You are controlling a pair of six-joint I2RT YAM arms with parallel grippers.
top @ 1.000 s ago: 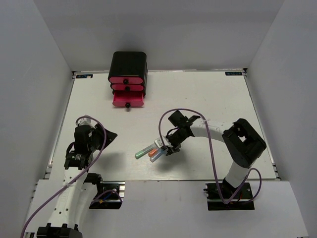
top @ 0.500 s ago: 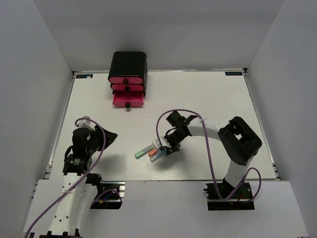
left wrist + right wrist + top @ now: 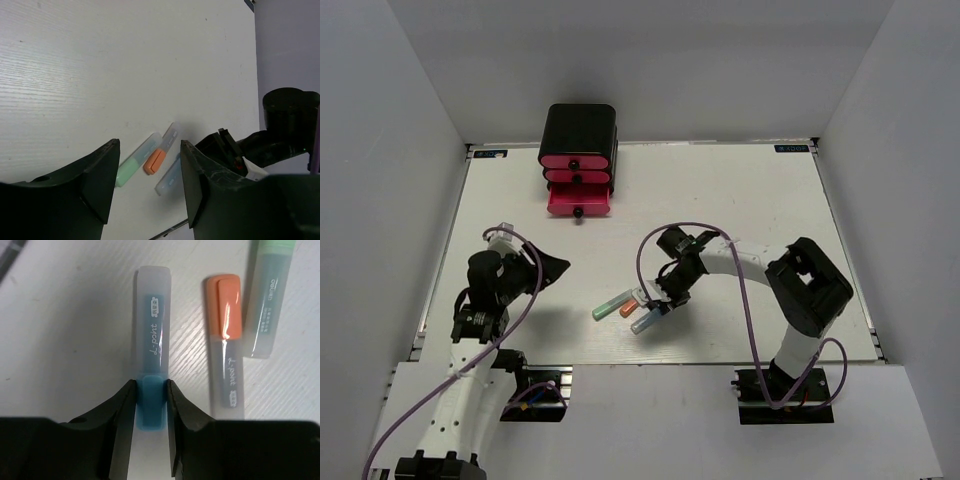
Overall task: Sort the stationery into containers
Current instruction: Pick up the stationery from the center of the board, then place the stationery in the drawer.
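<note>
My left gripper should go to the green highlighter next and close on the inner edge of its cap (image 3: 606, 310) (image 3: 134, 163), where the highlighter's clear body starts.
Three pieces of stationery lie near the table's front middle: a green highlighter (image 3: 607, 305) (image 3: 267, 300) (image 3: 135, 162), an orange one (image 3: 629, 309) (image 3: 226, 340) (image 3: 156, 161) and a blue one (image 3: 643, 322) (image 3: 151, 375) (image 3: 169, 180). My right gripper (image 3: 660, 305) (image 3: 151, 390) is shut on the blue highlighter's coloured cap end, low at the table surface. My left gripper (image 3: 555, 268) (image 3: 150, 145) is open and empty, hovering left of the highlighters and pointing at them. The containers, pink drawers in a black box (image 3: 578, 140), stand at the back, the bottom drawer (image 3: 578, 200) pulled out.
White walls close in the table (image 3: 740, 200) on three sides. The right arm's elbow (image 3: 810, 285) and purple cable (image 3: 745, 300) stand right of the highlighters. The table's front edge (image 3: 650, 362) runs just below them.
The right jaws have closed onto the blue highlighter, which has shifted slightly away from the orange and green ones. The left gripper has swung a little right and opened wider.
</note>
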